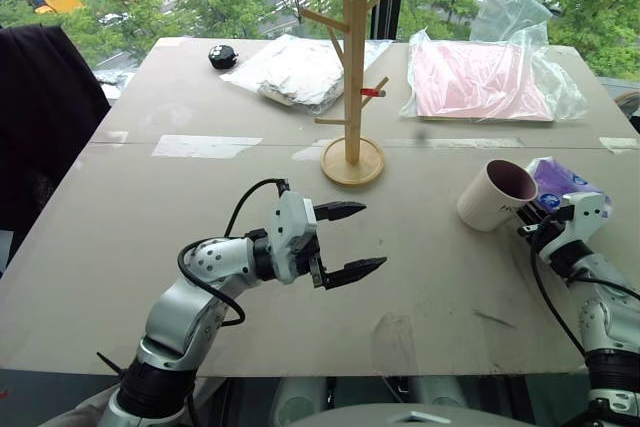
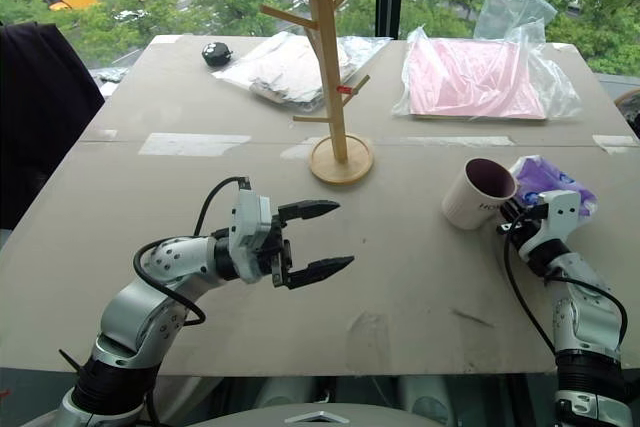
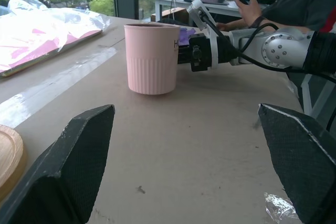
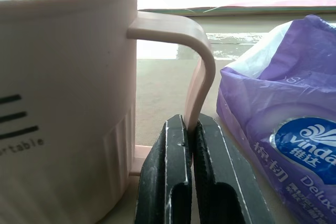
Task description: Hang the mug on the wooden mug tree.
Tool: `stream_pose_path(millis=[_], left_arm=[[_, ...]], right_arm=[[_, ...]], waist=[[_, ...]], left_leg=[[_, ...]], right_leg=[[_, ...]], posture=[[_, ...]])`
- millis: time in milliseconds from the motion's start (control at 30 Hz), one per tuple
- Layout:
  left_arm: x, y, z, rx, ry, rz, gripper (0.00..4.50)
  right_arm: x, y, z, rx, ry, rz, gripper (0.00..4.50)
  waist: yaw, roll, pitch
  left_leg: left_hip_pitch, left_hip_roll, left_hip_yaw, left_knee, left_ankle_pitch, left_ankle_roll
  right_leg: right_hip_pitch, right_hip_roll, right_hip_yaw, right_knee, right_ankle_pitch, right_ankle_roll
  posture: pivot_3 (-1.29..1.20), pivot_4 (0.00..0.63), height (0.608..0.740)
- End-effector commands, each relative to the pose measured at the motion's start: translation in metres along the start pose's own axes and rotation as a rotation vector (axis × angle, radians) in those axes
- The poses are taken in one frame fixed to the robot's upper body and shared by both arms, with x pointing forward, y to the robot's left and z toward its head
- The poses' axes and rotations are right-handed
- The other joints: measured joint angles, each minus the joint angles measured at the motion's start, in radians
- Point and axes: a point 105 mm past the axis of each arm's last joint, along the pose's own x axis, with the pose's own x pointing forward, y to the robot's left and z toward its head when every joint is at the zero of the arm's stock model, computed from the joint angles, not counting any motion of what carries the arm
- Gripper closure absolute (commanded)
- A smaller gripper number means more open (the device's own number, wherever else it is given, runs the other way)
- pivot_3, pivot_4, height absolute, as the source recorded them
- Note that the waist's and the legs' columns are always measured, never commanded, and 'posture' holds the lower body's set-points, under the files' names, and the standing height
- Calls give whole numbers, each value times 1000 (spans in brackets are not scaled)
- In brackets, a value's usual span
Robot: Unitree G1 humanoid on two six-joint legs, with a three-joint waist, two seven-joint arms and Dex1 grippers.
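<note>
Next, I release the mug's handle with my right gripper, leaving it hanging under the red-marked peg of the mug tree [image 1: 366,133].
The mug [image 1: 495,195] stands on the table's right side, pale pink with a dark inside. My right gripper [image 4: 190,129] is shut on its handle [image 4: 202,72], the two black fingers pinching the lower part of the loop. In the left wrist view the mug [image 3: 152,59] sits upright with the right gripper [image 3: 185,53] behind it. The wooden mug tree [image 1: 353,77] stands at the table's middle back, one peg [image 1: 372,93] marked red. My left gripper [image 1: 368,237] hovers open over the near middle, pointing right toward the mug, nothing between its fingers.
A purple tissue pack [image 1: 558,182] lies right beside the mug. A plastic bag with pink contents [image 1: 480,77] and another with white contents [image 1: 295,69] lie at the back, near a small black object [image 1: 222,56]. A person holding a phone [image 3: 252,9] is beyond the table's right side.
</note>
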Motion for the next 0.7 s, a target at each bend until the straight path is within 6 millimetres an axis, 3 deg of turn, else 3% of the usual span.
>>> stream_pose_path(millis=[33,300,500,700], left_arm=[[0,-2,16,55,-56,-2,0],[-5,21,28,-33,-229,251,0],[-13,31,33,-51,-314,370,0],[-19,27,36,-78,-404,418,0]], right_arm=[[7,19,32,-184,-57,129,4481],[30,74,97,-441,-145,423,4481],[41,108,132,-647,-156,580,4481],[57,133,168,-800,-150,633,4481]], waist=[[-5,0,0],[-13,1,1],[-5,1,1],[-10,0,1]], left_leg=[[0,0,0,0,0,0],[1,0,-2,0,0,0],[-1,0,-1,0,0,0],[-1,0,-1,0,0,0]], right_leg=[[0,0,0,0,0,0],[0,1,2,0,0,0],[0,1,-1,-1,0,0],[-1,0,1,-1,0,0]], posture=[[0,150,740],[0,150,740],[0,150,740],[0,150,740]])
